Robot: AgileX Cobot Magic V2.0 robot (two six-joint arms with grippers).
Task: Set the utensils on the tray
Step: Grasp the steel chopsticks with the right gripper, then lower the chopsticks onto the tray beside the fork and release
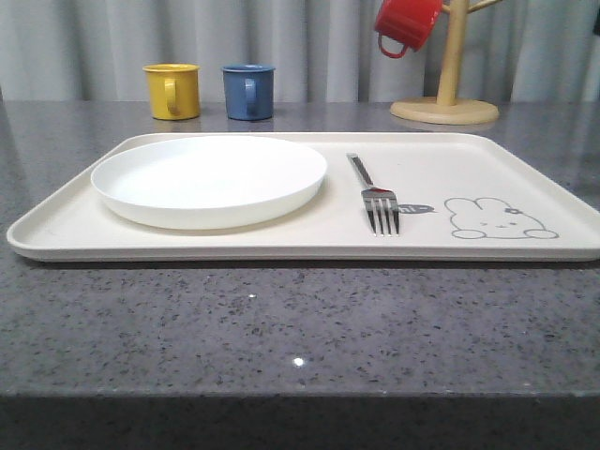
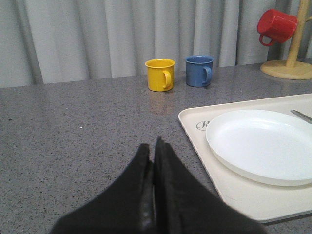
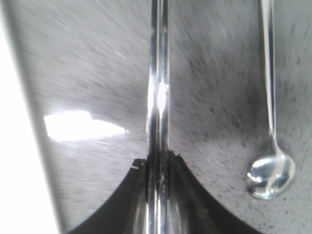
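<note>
I should use my right gripper to set the metal chopsticks, now held above the counter, down on the cream tray [image 1: 433, 196] between the silver fork and the bunny drawing.
The cream tray [image 1: 525, 169] lies across the middle of the grey counter in the front view. On its left half sits the round white plate [image 1: 208, 178], and the silver fork [image 1: 373, 192] lies beside it, tines toward me. My right gripper [image 3: 158, 163] is shut on the slim metal chopsticks [image 3: 159, 73], which run straight out between its fingers above the counter. The metal spoon [image 3: 271, 170] lies on the counter beside them, bowl nearest the gripper. My left gripper [image 2: 153, 146] is shut with nothing in it, over bare counter left of the tray [image 2: 195, 126] and plate [image 2: 263, 144].
A yellow mug [image 1: 172, 90] and a blue mug [image 1: 248, 91] stand behind the tray. At the back right a wooden mug stand [image 1: 445, 108] holds a red mug [image 1: 405, 23]. A pale edge [image 3: 19, 146] runs along one side of the right wrist view.
</note>
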